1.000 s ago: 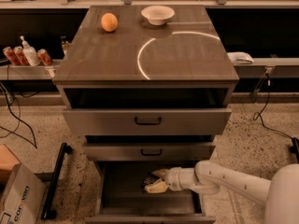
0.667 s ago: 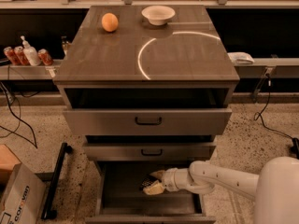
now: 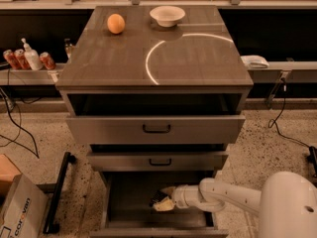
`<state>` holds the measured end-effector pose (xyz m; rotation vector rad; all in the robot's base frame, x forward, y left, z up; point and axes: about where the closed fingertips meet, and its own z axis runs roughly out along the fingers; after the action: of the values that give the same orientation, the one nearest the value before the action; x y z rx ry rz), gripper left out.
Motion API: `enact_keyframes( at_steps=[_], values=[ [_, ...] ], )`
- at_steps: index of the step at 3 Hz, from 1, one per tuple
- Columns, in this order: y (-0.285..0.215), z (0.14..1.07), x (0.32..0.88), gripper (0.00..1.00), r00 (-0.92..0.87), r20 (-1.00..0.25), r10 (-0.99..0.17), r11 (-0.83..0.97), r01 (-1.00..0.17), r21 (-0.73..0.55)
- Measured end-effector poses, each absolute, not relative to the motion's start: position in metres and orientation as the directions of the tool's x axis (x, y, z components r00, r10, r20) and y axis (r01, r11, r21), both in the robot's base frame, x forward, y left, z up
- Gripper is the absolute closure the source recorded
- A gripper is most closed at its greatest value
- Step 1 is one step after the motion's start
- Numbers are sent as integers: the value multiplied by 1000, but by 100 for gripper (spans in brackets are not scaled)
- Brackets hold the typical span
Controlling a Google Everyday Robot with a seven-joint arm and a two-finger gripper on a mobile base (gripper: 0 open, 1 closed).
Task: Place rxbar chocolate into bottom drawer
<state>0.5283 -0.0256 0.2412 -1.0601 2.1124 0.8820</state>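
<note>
The robot's gripper should release the rxbar chocolate on the grey bottom near the middle of the open bottom drawer [image 3: 165, 213].
The bottom drawer [image 3: 130, 209] is pulled out, showing its plain grey floor. My white arm reaches in from the right, and the gripper [image 3: 161, 201] is low inside the drawer, near its middle. A small dark bar with pale lettering, the rxbar chocolate [image 3: 157, 198], sits between the pale fingers, just above the drawer floor. The gripper is shut on it.
The two upper drawers with black handles [image 3: 156, 129] are partly open above the arm. An orange [image 3: 116, 23] and a white bowl [image 3: 167, 15] stand on the cabinet top. A cardboard box [image 3: 17, 214] and a black bar lie on the floor at left.
The gripper with the bar has shifted slightly left and lower in the bottom drawer. The arm has drawn a little further in.
</note>
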Motion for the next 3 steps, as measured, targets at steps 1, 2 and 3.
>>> enact_keyframes(
  at_steps=[1,2,3],
  values=[
    [-29,220,528,100,-518,-761,-390,476,-821,315],
    [-34,197,530,100,-552,-774,-311,498,-788,362],
    [-40,174,532,100,-587,-765,-264,521,-755,399]
  ],
)
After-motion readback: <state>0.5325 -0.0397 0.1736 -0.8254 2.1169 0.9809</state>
